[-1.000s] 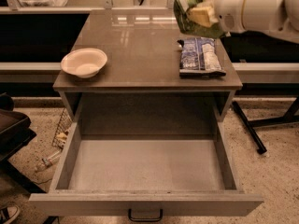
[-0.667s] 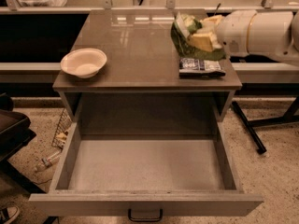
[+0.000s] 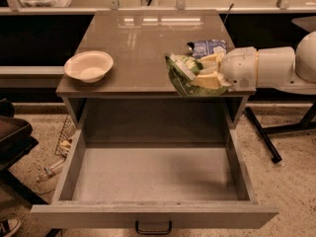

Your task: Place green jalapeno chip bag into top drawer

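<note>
Next, my gripper releases the green jalapeno chip bag near the middle of the top drawer's flat bottom (image 3: 169,160).
My gripper (image 3: 207,73) reaches in from the right on a white arm and is shut on the green jalapeno chip bag (image 3: 185,78), a crumpled light-green foil bag. The bag hangs at the front right edge of the cabinet top, above the back right part of the top drawer (image 3: 153,174). The drawer is pulled fully out, grey-brown with a bare flat bottom and a small dark handle (image 3: 153,227) on its front.
A white bowl (image 3: 89,65) sits on the left of the cabinet top (image 3: 143,38). A blue-and-white bag (image 3: 207,48) lies at the right, partly behind my gripper. Dark furniture (image 3: 12,142) stands at left, a black stand leg (image 3: 261,135) at right.
My gripper has carried the green bag down and to the left, from above the blue-and-white bag to the cabinet's front edge over the open drawer.
</note>
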You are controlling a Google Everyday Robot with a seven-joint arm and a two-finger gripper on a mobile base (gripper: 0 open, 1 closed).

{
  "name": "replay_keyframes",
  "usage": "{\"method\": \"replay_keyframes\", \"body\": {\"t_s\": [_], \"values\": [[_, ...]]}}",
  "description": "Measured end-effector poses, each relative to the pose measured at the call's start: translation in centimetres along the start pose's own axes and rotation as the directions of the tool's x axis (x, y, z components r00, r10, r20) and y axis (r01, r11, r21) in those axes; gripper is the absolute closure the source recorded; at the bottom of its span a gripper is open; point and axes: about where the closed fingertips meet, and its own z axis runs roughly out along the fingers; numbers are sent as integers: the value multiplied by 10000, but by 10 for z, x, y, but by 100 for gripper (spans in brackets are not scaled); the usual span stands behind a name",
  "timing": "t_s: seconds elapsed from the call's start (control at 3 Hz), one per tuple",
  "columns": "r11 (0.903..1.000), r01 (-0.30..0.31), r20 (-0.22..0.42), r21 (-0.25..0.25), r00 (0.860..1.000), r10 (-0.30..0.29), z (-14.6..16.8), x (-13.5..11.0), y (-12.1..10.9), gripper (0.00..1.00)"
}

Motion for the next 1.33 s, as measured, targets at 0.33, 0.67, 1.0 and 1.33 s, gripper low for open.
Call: {"method": "replay_keyframes", "body": {"t_s": [0.33,0.67,1.0,1.33], "values": [[10000,28,-22,-37,10000,-28,-1,1,3,100],[9988,295,-242,-390,9992,-305,-12,13,31,100],[9897,300,-619,-1401,9973,-390,-3,37,72,100],[9698,-309,-1630,-2418,9866,-92,24,88,107,100]]}}
